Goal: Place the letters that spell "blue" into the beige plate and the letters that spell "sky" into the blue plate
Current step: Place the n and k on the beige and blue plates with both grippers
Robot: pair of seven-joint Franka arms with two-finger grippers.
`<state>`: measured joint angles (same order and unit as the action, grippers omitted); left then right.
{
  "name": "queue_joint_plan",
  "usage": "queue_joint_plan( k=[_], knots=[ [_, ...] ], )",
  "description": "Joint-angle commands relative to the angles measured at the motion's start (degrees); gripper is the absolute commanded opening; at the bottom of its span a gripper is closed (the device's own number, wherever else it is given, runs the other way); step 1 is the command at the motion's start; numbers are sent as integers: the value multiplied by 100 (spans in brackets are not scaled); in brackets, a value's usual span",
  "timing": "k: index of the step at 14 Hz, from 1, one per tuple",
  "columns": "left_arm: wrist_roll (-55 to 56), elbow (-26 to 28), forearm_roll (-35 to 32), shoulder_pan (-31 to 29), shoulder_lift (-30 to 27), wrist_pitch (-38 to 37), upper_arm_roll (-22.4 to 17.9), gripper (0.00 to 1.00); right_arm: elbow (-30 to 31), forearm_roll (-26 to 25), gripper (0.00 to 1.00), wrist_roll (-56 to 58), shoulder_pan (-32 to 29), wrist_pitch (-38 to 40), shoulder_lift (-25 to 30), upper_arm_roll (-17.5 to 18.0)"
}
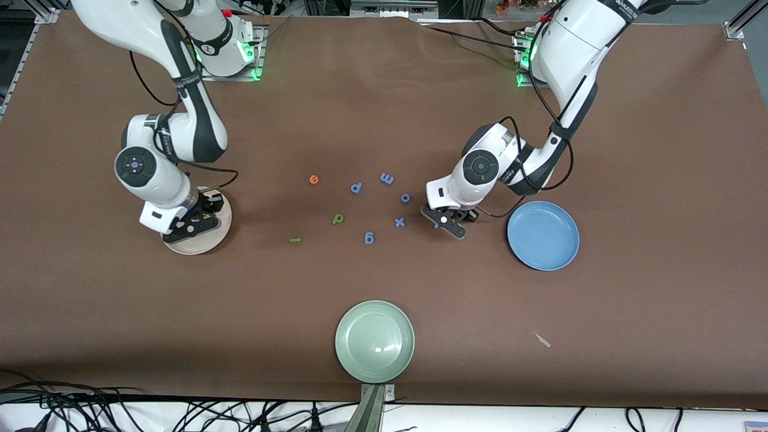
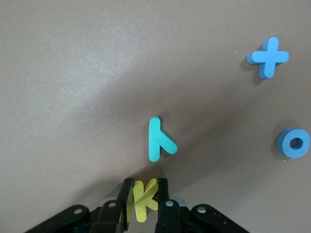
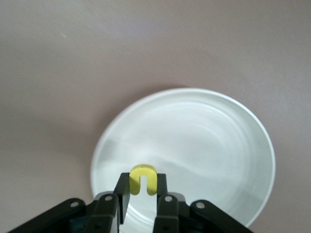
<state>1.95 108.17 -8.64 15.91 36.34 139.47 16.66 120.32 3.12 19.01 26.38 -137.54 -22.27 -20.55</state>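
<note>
The robot's left gripper should release the yellow "k", now low over the table, slightly off the middle of the blue plate point(image 1: 534, 231).
My left gripper point(image 2: 145, 188) is shut on the yellow "k" point(image 2: 146, 201), low over the table beside the blue plate point(image 1: 543, 235). The teal "y" point(image 2: 158, 139) lies flat just ahead of its fingertips. My right gripper point(image 3: 143, 178) is shut on the yellow "u" point(image 3: 144, 180) and hangs over the beige plate point(image 3: 194, 93), which holds nothing that I can see. The orange "e" point(image 1: 314, 179), the green "b" point(image 1: 338, 219) and the thin dark-green "l" point(image 1: 294, 240) lie on the brown table between the two plates.
Periwinkle-blue letters lie among them: an "x" point(image 1: 399, 222), an "o" point(image 1: 405, 197) and others point(image 1: 369, 238). A pale green plate point(image 1: 375, 341) sits near the table's front edge. A small pale scrap point(image 1: 542, 340) lies nearer the camera than the blue plate.
</note>
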Motion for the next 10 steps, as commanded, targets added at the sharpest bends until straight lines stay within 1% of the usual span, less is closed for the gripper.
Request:
queue_joint_plan(
  k=[1, 2, 3, 4, 5, 8, 9, 10],
  knots=[
    [59, -103, -190, 35, -82, -296, -22, 0, 36, 136, 91, 367, -203, -106, -5, 34],
    [59, -112, -190, 18, -196, -402, -22, 0, 10, 145, 100, 305, -195, -80, -5, 77],
    [51, -120, -190, -17, -336, -525, -22, 0, -78, 275, 100, 192, -160, -45, -5, 156],
    [33, -147, -190, -35, -460, -761, -39, 0, -174, 564, 100, -1, -151, -27, -5, 244],
    [33, -286, -190, -70, -565, -1068, -48, 0, -245, 758, 100, -220, -133, -27, -14, 349],
    [16, -901, -190, -228, -698, -2280, -57, 0, -508, 830, 100, -1247, -133, -27, -171, 762],
    [7, -1051, -199, -368, -698, -2493, -57, 0, -622, 830, 100, -1616, -133, -27, -250, 920],
    [-45, -1078, -199, -569, -698, -2547, -66, 0, -719, 830, 100, -1985, -133, -27, -321, 1113]
  ],
)
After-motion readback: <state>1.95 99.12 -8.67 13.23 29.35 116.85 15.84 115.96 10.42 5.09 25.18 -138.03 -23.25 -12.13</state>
